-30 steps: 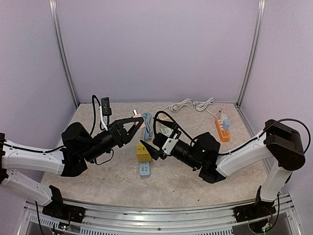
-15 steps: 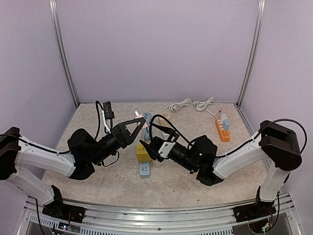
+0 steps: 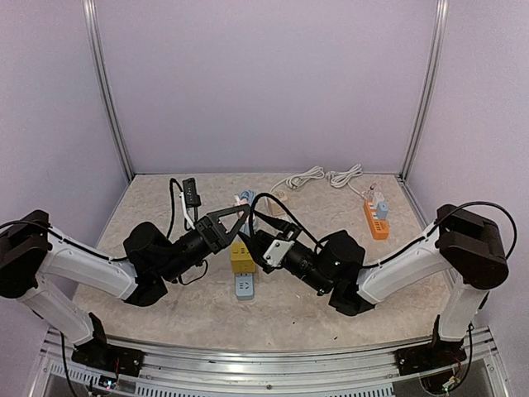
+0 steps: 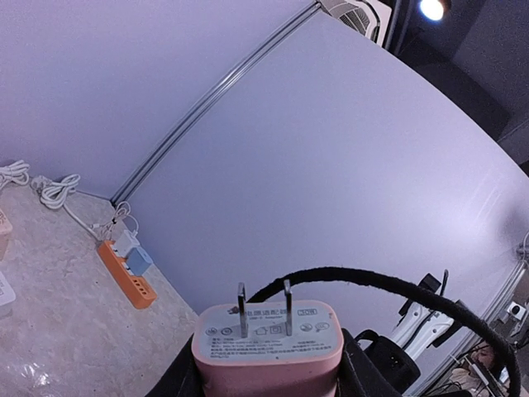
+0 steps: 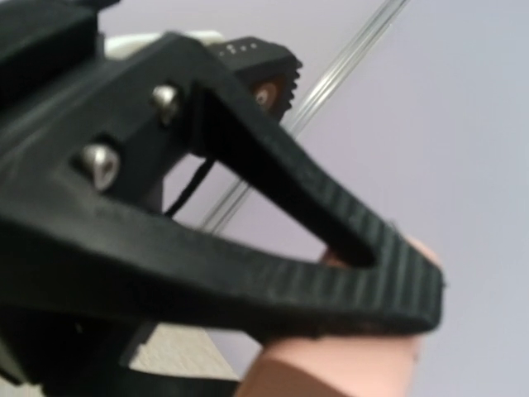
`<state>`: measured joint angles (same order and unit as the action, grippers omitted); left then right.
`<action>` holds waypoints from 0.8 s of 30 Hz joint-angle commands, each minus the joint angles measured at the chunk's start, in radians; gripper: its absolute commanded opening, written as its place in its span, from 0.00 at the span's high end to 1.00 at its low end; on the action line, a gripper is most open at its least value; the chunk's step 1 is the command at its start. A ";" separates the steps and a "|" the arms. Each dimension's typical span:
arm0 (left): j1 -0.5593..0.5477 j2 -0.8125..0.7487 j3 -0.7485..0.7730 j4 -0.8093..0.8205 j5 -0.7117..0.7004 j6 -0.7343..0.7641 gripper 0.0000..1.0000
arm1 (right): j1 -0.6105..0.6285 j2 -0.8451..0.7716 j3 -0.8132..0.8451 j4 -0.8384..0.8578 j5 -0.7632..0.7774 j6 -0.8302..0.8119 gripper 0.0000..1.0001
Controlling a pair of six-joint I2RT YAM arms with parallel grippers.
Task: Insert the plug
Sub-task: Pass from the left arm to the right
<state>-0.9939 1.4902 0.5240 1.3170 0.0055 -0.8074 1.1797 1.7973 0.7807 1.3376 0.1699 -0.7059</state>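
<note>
The pink plug lies crooked to the robot's right gripper, so that gripper should open, back off and take the plug squarely by the end (image 5: 281,382) opposite its prongs.
A pink plug (image 4: 266,346) with two metal prongs pointing up sits between the fingers of my left gripper (image 4: 266,368), which is shut on it. From above, the left gripper (image 3: 239,217) hangs over the yellow socket block (image 3: 241,260). My right gripper (image 3: 251,240) is right against it from the right. The right wrist view is filled by a black ribbed finger (image 5: 248,281) of the left gripper, with the pink plug (image 5: 331,368) just under it. The right gripper's own jaws are not clear in any view.
A blue-grey socket (image 3: 244,287) lies just in front of the yellow block. An orange power strip (image 3: 376,218) with adapters lies at the right back, white cables (image 3: 318,176) behind it. A white power strip and a blue cable (image 3: 246,198) lie behind the grippers.
My left gripper has carried the plug right and lower, over the yellow block. The right gripper has moved left up against it, and its jaws have narrowed.
</note>
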 commanded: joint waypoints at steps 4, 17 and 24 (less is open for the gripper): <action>-0.006 0.017 -0.011 0.100 -0.030 -0.022 0.77 | 0.024 0.047 0.035 0.478 0.064 -0.019 0.55; -0.005 0.028 -0.020 0.100 -0.047 -0.041 0.76 | 0.031 0.047 0.076 0.477 0.142 -0.032 0.47; -0.006 0.011 -0.022 0.100 -0.013 0.023 0.76 | 0.049 0.028 0.082 0.439 0.177 -0.018 0.32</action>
<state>-0.9901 1.4994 0.5106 1.3464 -0.0689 -0.8265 1.2057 1.8297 0.8314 1.3422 0.3248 -0.7448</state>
